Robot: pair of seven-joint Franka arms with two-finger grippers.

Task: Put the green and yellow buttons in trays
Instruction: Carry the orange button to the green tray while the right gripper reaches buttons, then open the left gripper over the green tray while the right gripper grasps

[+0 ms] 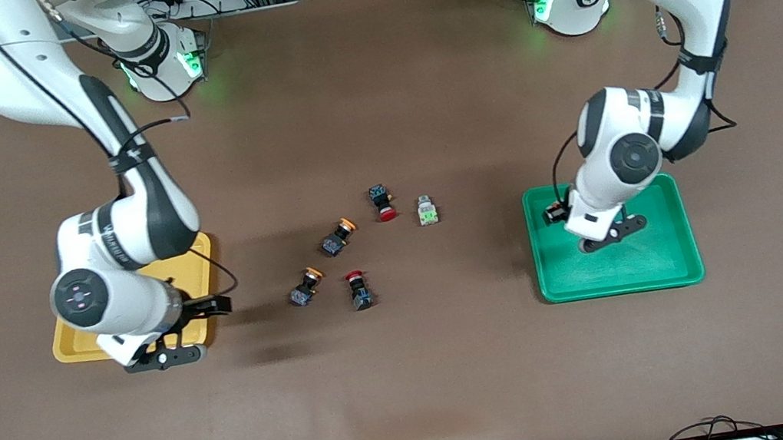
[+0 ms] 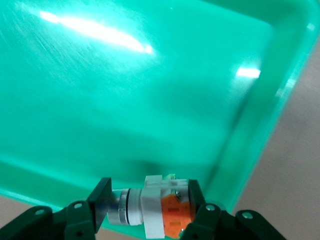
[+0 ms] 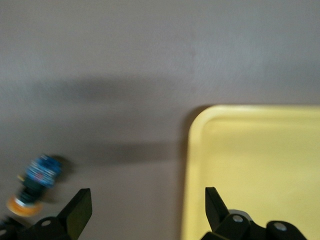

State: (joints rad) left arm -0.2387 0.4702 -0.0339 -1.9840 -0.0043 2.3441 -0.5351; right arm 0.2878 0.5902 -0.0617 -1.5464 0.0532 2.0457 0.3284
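The robot's right gripper will next move to the yellow-capped button that is farther from the front camera and close on that button's blue body (image 1: 332, 244).
My left gripper (image 2: 150, 205) is shut on a pale grey button with an orange end (image 2: 160, 210), held just above the green tray (image 2: 125, 100), by its rim. In the front view this gripper (image 1: 556, 213) hangs over the green tray's (image 1: 647, 267) corner toward the table's middle. My right gripper (image 3: 147, 202) is open and holds nothing; it (image 1: 207, 307) hovers over the yellow tray's (image 1: 195, 257) edge. Two yellow-capped buttons (image 1: 338, 237) (image 1: 306, 286) and a pale grey green-ended button (image 1: 426, 210) lie mid-table. One yellow-capped button (image 3: 35, 185) shows beside the yellow tray (image 3: 250, 165).
Two red-capped switches lie among the buttons: one (image 1: 383, 202) next to the green-ended button, the other (image 1: 359, 290) nearer the front camera. Brown table (image 1: 416, 387) stretches between the two trays.
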